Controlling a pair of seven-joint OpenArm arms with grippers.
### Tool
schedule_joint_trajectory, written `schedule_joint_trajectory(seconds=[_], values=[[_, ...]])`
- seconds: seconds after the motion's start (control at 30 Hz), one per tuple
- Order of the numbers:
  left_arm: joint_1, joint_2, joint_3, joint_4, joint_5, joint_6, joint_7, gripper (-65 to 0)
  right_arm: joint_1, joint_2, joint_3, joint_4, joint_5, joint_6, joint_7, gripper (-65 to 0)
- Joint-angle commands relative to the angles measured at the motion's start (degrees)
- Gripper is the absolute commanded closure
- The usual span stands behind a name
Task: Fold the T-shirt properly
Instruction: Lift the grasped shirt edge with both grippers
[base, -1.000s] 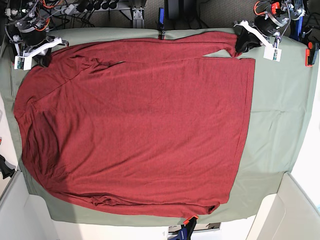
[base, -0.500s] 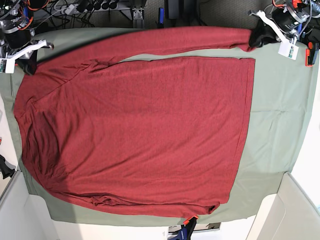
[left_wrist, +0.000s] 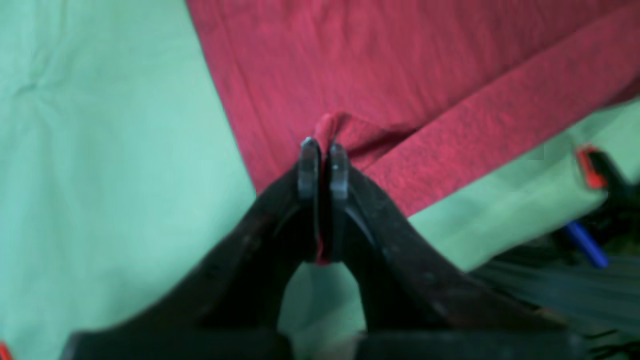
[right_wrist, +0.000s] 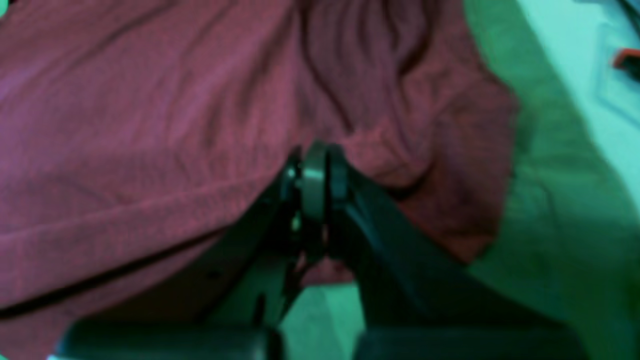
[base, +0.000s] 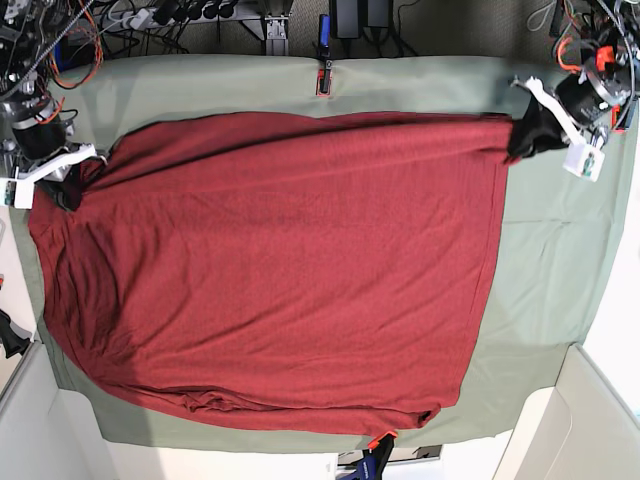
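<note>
The T-shirt's near edge bulges past the held fold, so my left gripper and my right gripper need to open, take the T-shirt's near corners (base: 494, 124) and pull its edge straight.
The dark red T-shirt (base: 280, 260) lies spread on the sage-green table cloth (base: 555, 250), its far sleeve folded in along the shirt's far edge. My left gripper (base: 518, 140) is shut on the sleeve end at the shirt's far right corner; the left wrist view shows red cloth (left_wrist: 380, 100) pinched between the fingertips (left_wrist: 322, 167). My right gripper (base: 68, 185) is shut on the shoulder area at the far left; the right wrist view shows bunched red cloth (right_wrist: 390, 150) at its tips (right_wrist: 320, 187).
Clamps (base: 323, 75) hold the table cloth at the far edge and the near edge (base: 378, 445). Cables and power gear lie behind the table. White bins stand at the near left (base: 30, 420) and near right (base: 590, 420).
Both grippers have moved toward the near side with the sleeve. The sleeve, stretched along the far table edge before, now lies over the shirt's far edge, covering the green gap.
</note>
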Motion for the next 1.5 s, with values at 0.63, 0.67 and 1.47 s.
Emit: schedule_joint_trajectory(seconds=[0.63,0.67,1.47], values=[[-14.4,-2.6,10.5,-18.8,1.3,-0.2,2.6,-29.5,9.2,0.6,0.3,-12.0,2.3,4.7,1.4,-33.1],[-14.2,-2.6,9.7,-18.8,-1.6,-0.2,5.2,-29.5,9.2,0.6,0.3,-11.7,3.1,4.7,0.9,-34.3],[-4.8,0.1,-3.4,-18.3,-7.1,-0.2,2.8,-30.2,3.6,0.6,9.0,-2.2,7.6,4.2,-7.3,-34.2]])
